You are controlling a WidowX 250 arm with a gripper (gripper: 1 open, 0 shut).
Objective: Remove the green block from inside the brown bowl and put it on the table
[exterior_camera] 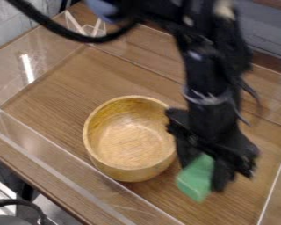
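Note:
Next, I release the green block on the bare wood of the table [214,200] beside the brown bowl, near the front acrylic side.
The green block [197,181] hangs just above the table [96,79], to the right of the brown bowl [131,137] and clear of its rim. My gripper [211,169] is shut on the green block, its black fingers clamped on the block's upper part from above. The light brown wooden bowl stands hollow side up with nothing in it. The black arm rises from the gripper toward the top of the view and is motion-blurred.
Clear acrylic walls [38,53] run around the table's edges, with one close along the front [73,176] near the bowl. A small clear stand sits at the back left [90,31]. Bare wood lies right of the bowl.

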